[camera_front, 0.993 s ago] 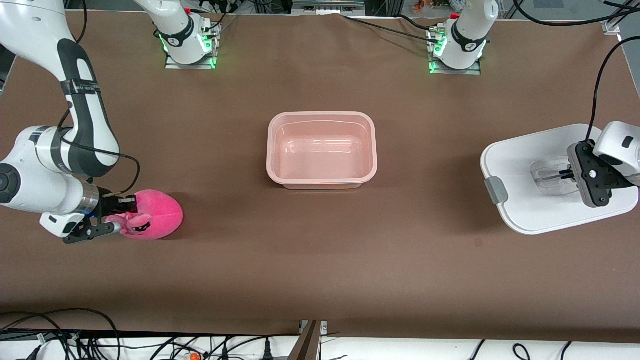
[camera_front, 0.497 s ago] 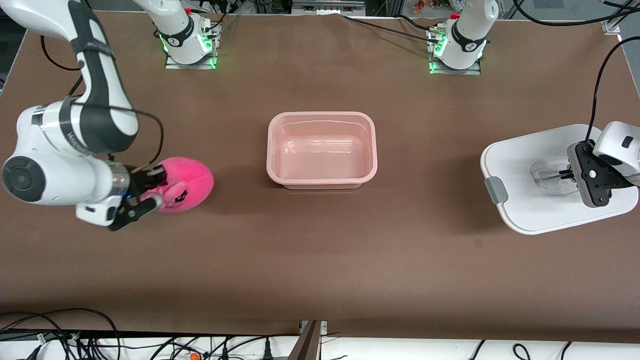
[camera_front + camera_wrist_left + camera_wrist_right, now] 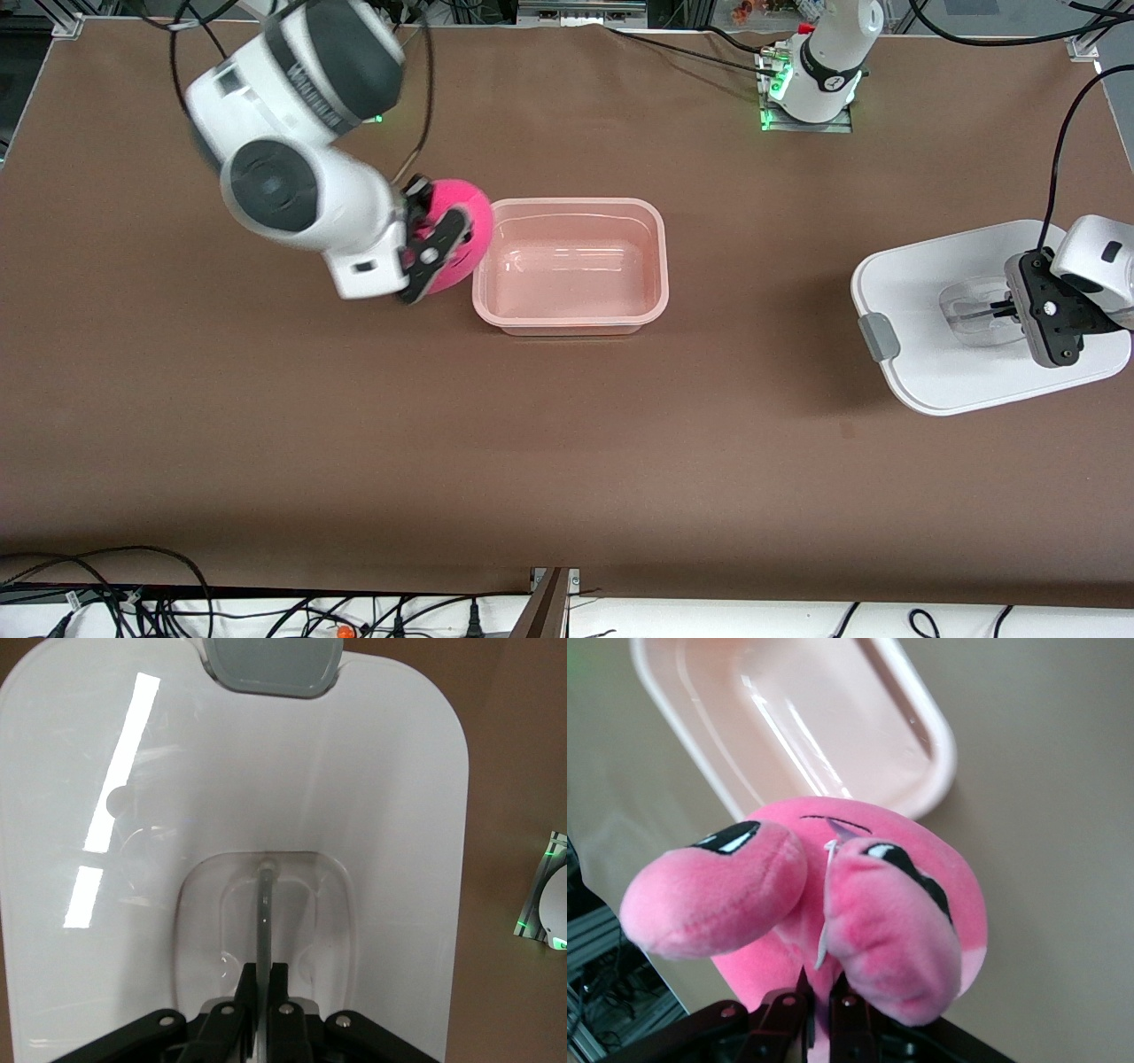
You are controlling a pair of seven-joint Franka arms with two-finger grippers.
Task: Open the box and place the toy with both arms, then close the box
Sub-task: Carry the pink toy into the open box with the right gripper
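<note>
Next, I let the bright pink plush toy, now hanging just beside the tub's rim, go from my right gripper inside the pale pink tub (image 3: 560,287), close to the tub's front-camera side.
The pale pink tub (image 3: 570,266) stands open and empty mid-table; it also shows in the right wrist view (image 3: 797,718). My right gripper (image 3: 434,248) is shut on the bright pink plush toy (image 3: 462,232) and holds it in the air just beside the tub's rim at the right arm's end. In the right wrist view the toy (image 3: 833,895) hangs from the right gripper (image 3: 824,1001). The white lid (image 3: 957,319) lies on the table at the left arm's end. My left gripper (image 3: 1005,310) is shut on the lid's clear handle (image 3: 264,904), with the left gripper (image 3: 264,979) over the lid (image 3: 372,815).
A grey clip (image 3: 879,337) sits on the lid's edge toward the tub; it also shows in the left wrist view (image 3: 273,663). The arm bases stand along the table's edge farthest from the front camera. Cables hang at the edge nearest it.
My right arm has lifted the toy off the table at its end and carried it up beside the tub. The left arm and the lid have not moved.
</note>
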